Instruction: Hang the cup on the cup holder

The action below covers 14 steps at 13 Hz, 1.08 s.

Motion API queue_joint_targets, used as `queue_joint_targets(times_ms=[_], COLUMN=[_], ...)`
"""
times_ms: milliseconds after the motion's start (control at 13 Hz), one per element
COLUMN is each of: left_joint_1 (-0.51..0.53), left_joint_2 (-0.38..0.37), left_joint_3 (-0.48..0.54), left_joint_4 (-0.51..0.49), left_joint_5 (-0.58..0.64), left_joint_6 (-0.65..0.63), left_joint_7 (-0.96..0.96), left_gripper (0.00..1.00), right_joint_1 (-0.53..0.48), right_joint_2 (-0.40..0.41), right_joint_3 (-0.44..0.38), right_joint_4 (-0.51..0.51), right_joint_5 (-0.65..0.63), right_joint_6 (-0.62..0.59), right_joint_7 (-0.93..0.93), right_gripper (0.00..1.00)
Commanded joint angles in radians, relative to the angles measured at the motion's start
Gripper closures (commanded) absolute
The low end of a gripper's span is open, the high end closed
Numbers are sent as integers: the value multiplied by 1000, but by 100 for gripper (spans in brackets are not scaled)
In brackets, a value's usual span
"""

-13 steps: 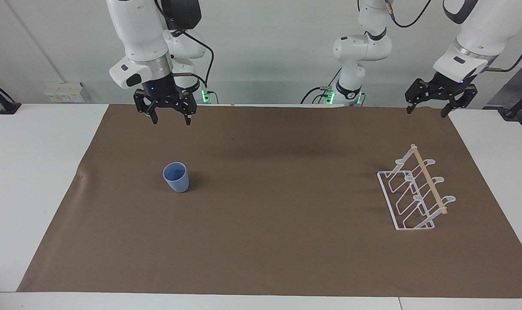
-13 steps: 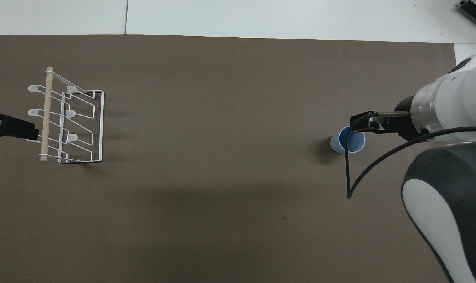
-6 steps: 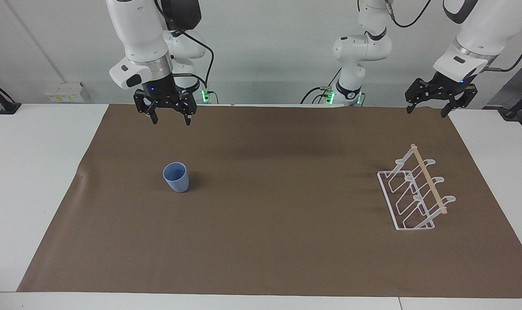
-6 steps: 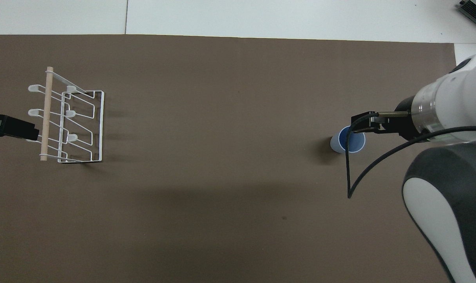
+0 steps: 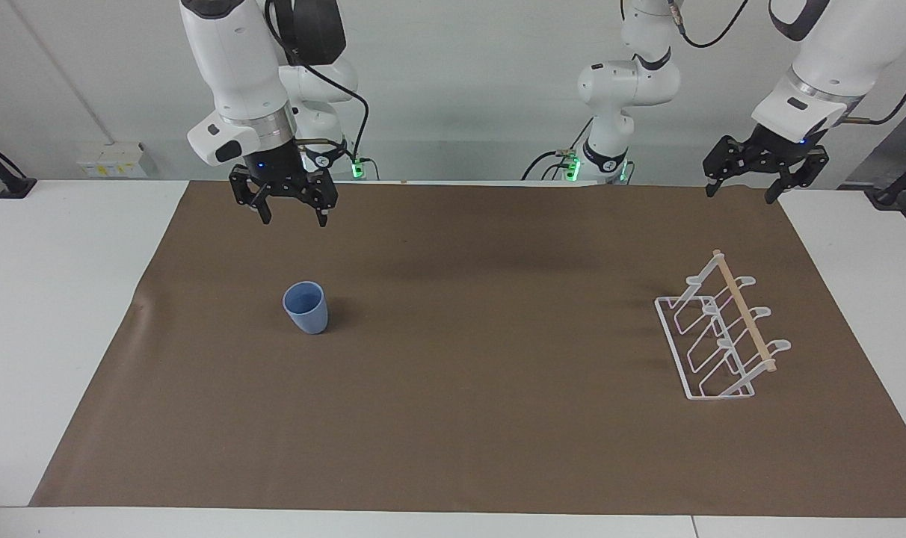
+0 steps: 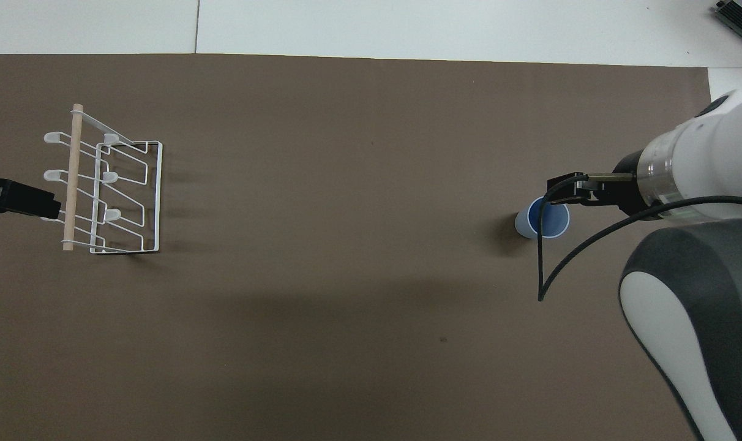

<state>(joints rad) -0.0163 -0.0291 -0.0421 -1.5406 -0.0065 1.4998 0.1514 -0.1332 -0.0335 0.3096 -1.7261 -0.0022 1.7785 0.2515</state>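
Note:
The right gripper will next move down to the light-blue cup and close on the cup's rim [image 6: 531, 216], on the side that faces the white cup holder.
The light-blue cup [image 5: 305, 307] stands upright on the brown mat toward the right arm's end of the table; it also shows in the overhead view [image 6: 543, 219]. The white wire cup holder [image 5: 722, 340] with its wooden rod stands toward the left arm's end and holds nothing; it also shows in the overhead view [image 6: 104, 187]. My right gripper [image 5: 292, 221] hangs open and empty, high over the mat close by the cup, apart from it. My left gripper [image 5: 739, 197] hangs open and empty over the mat's corner, well above the holder, and waits.
The brown mat [image 5: 498, 418] covers most of the white table [image 5: 57, 314]. A black cable [image 6: 545, 269] loops from the right arm over the mat beside the cup. Between cup and holder the mat is bare.
My right gripper has sunk a little and shifted slightly toward the right arm's end of the table. The cup, the holder and the left arm have not moved.

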Motion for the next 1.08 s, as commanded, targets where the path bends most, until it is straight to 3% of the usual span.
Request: queue_joint_targets(times_ms=[0, 540, 1004], left_joint_1=[13, 13, 13], left_joint_2=[-28, -28, -28], left_joint_3=[-7, -5, -5], left_joint_4=[-27, -27, -27], left_joint_5=[-7, -7, -7], left_joint_6=[-4, -4, -4], left_joint_7=[4, 4, 4], left_gripper=[0, 0, 0], right_joint_1=[-13, -19, -3], right_joint_2=[-37, 1, 92], right_joint_3=[5, 5, 5], right_joint_4=[-84, -193, -239], right_joint_5=[31, 31, 30], right_joint_6=[68, 289, 395], right_joint_7=[-6, -5, 6], right_gripper=[0, 0, 0])
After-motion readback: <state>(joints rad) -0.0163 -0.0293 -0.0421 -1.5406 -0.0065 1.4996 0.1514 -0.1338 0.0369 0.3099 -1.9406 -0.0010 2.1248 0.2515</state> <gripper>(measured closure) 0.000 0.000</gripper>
